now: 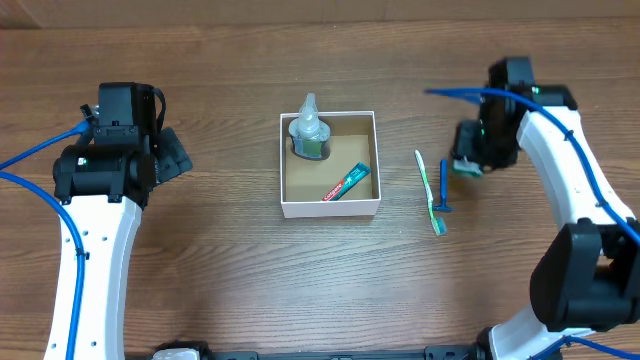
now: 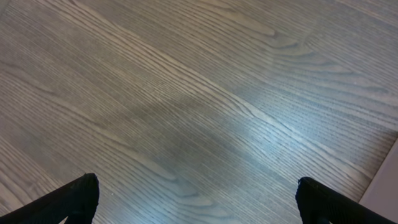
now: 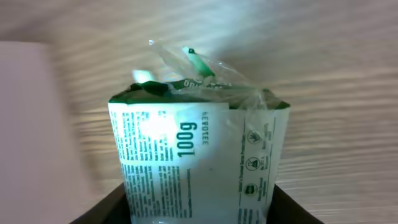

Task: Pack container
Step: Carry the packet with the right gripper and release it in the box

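Note:
The robot's right gripper will release the white-and-green packet in the container (image 1: 307,180), just below the clear bottle next to the toothpaste tube. The packet is now held above the table beside the box.
The container (image 1: 330,209), a square white box with a brown inside, sits mid-table and holds a clear bottle (image 1: 309,133) and a green toothpaste tube (image 1: 346,184). Its white wall shows at the left of the right wrist view (image 3: 28,124). My right gripper (image 1: 463,162) is to the right of the box, above the table, shut on a white-and-green packet (image 3: 196,165) marked 100g. My left gripper (image 2: 198,202) is open and empty over bare wood, well left of the box.
A green toothbrush (image 1: 431,195) and a blue razor (image 1: 444,187) lie side by side on the table between the box and my right gripper. Blue cables run from both arms.

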Tool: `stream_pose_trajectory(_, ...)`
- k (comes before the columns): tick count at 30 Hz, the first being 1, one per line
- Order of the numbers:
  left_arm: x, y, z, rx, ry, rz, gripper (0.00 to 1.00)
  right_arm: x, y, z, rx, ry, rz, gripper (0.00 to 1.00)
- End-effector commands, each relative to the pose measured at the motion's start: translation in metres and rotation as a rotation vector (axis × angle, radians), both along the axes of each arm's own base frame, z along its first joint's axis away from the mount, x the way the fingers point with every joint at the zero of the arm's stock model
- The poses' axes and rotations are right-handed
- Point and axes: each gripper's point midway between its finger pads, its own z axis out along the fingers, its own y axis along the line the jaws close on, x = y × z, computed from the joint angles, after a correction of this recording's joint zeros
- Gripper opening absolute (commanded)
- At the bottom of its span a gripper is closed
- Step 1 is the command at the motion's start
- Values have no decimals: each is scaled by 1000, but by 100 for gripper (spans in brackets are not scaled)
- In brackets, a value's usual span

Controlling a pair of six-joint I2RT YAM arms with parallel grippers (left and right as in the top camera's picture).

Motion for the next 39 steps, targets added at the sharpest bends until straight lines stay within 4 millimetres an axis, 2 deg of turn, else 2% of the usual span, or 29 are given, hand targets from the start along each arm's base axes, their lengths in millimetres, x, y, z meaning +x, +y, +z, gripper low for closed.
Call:
stream_pose_trajectory(1,1,4,5,11,-16,19,100,6,63,44,131,-91,48,41)
stream_pose_trajectory(8,1,4,5,11,-16,20,100,-3,188,55,180,-217,259,40)
stream_pose_trajectory(11,1,4,5,11,-16,20,100,-3,217,56,156,-281,321,40)
stream_pose_trajectory(13,1,4,5,11,-16,19,100,-3,223,51,124,-292,323,40)
stream_pose_trajectory(23,1,4,5,11,-16,20,100,-2,218,26,54,-240,289,40)
stream_pose_trajectory(30,1,4,5,11,-16,20,100,-17,215,5,27,-144,303,41)
stream_pose_trajectory(36,1,4,5,11,-16,20,100,-33,237,5,31,-145,367,42)
stream_pose_trajectory(39,1,4,5,11,-16,19,100,-37,249,7,40,-164,394,46)
